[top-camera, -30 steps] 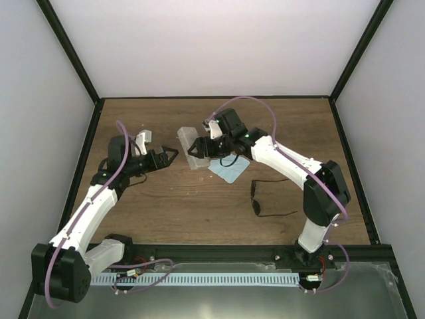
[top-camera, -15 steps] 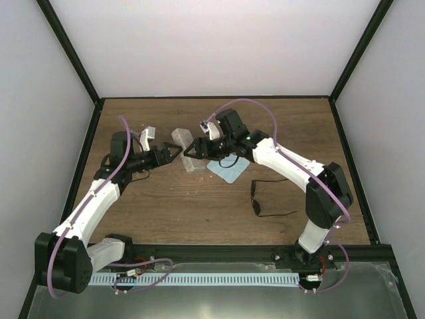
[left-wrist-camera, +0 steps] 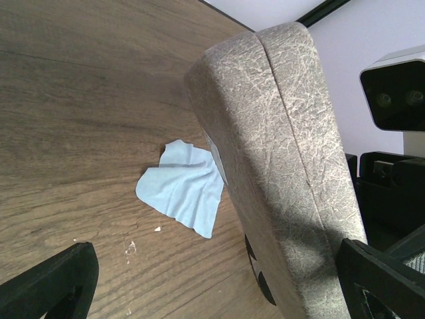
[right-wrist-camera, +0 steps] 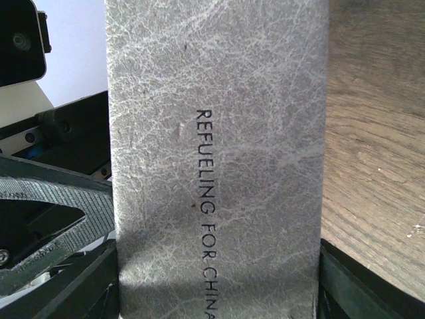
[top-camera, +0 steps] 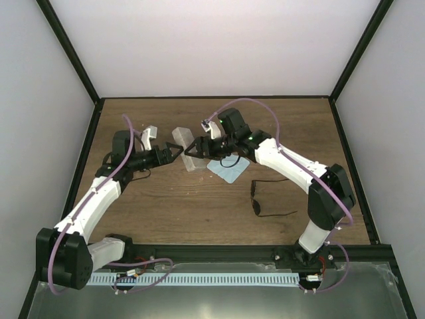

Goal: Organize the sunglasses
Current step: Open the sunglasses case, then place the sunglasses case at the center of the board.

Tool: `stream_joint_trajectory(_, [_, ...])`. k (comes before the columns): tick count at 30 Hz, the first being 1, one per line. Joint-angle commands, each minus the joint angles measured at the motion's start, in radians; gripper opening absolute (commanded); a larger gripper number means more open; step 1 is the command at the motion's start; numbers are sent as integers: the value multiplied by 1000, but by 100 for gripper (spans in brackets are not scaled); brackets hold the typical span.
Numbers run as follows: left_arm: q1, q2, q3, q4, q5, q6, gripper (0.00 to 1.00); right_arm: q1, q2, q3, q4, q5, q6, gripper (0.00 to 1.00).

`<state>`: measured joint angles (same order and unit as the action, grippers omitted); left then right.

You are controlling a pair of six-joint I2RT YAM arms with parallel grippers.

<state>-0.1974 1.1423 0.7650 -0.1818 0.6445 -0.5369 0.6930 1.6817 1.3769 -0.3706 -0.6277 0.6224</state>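
Next, I set the grey case down with my right gripper on the bare wood [top-camera: 190, 175] next to the light blue cloth.
The sunglasses [top-camera: 263, 199] lie on the table at the right, thin black frame, apart from both grippers. The grey case [top-camera: 188, 151] is held up above the table's middle. In the right wrist view it [right-wrist-camera: 216, 133] fills the space between the fingers [right-wrist-camera: 80, 292], and my right gripper [top-camera: 194, 147] is shut on its right end. My left gripper [top-camera: 175, 153] is open, its jaws wide apart at the case's left end. In the left wrist view the case [left-wrist-camera: 279, 166] rises between the left fingers [left-wrist-camera: 53, 286].
A light blue cloth [top-camera: 229, 170] lies just right of the case, under the right arm; it also shows in the left wrist view [left-wrist-camera: 182, 187]. Black frame rails edge the wooden table [top-camera: 199, 212].
My left gripper has moved right, up to the case's left end. My right gripper has shifted the case slightly left. The sunglasses and cloth have not moved.
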Motion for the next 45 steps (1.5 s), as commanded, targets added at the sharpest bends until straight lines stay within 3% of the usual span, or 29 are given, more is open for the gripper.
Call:
stream_joint_trajectory(1, [1,24,4,-63,-74,45,100,-10,-55,25,102,-96,27,61])
stream_joint_trajectory(19, [1,68,-14,-123,-144,122,100,-47,-66,41,157,-103,57,60])
stream_joint_trajectory(29, [1,36,82,-165,-146,143,100,-47,1,4,138,-109,39,61])
stream_joint_trajectory(37, [2,42,69,-299,-342,276,100,-47,113,-88,204,-145,0,62])
stream_joint_trajectory(45, [1,120,51,-304,-457,306,95,-47,256,-89,215,-224,-91,67])
